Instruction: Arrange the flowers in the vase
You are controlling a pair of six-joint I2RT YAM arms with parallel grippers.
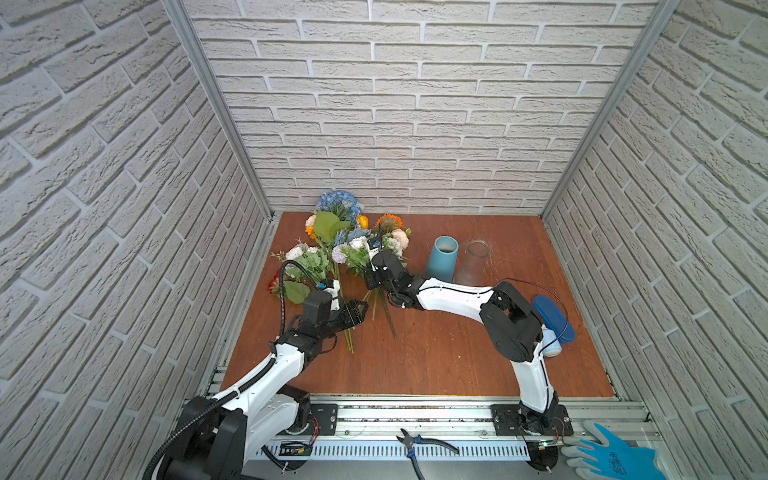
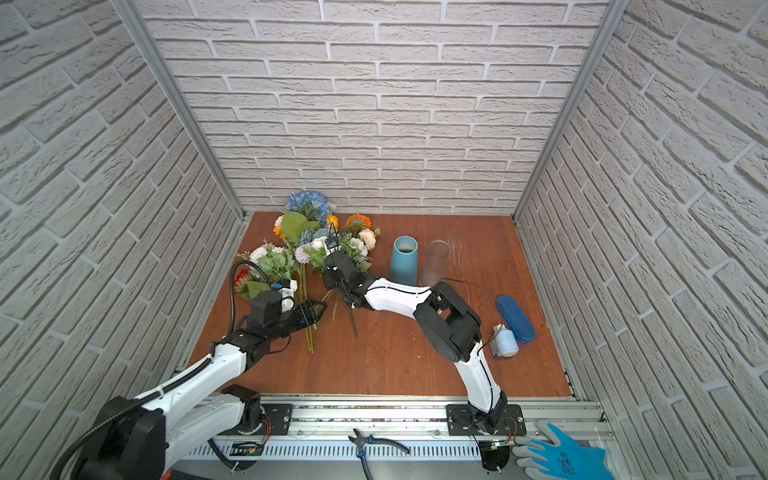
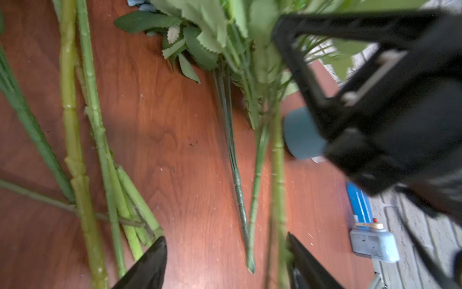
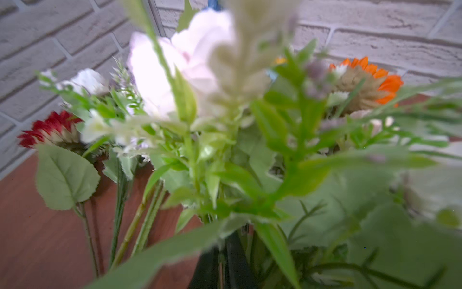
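The robot's right gripper holds the bunch of flowers high among its crowded leaves, so it should grip a thick stem lower down (image 3: 278, 166) while the left gripper holds the leaves back.
The flowers (image 1: 332, 245) lie in a heap at the table's back left, with a blue hydrangea (image 1: 338, 203) against the wall. A blue vase (image 1: 442, 257) and a clear glass vase (image 1: 473, 262) stand side by side right of them. My right gripper (image 1: 371, 281) reaches across and is shut on the thin stems of a white and lilac bunch (image 4: 180, 70). Leaves hide most of its jaws (image 4: 222, 262). My left gripper (image 3: 226, 250) is open low over the wood, with green stems (image 3: 251, 237) between its fingertips, in front of the heap (image 2: 318, 311).
A red flower (image 4: 47, 130) and an orange daisy (image 4: 370, 80) flank the held bunch. Loose thick stems (image 3: 75, 150) lie beside my left gripper. A blue oval lid (image 1: 552, 318) and a pale blue spool (image 2: 507, 343) sit at the right. Pliers (image 1: 424, 442) and a blue glove (image 1: 611, 457) rest on the front rail.
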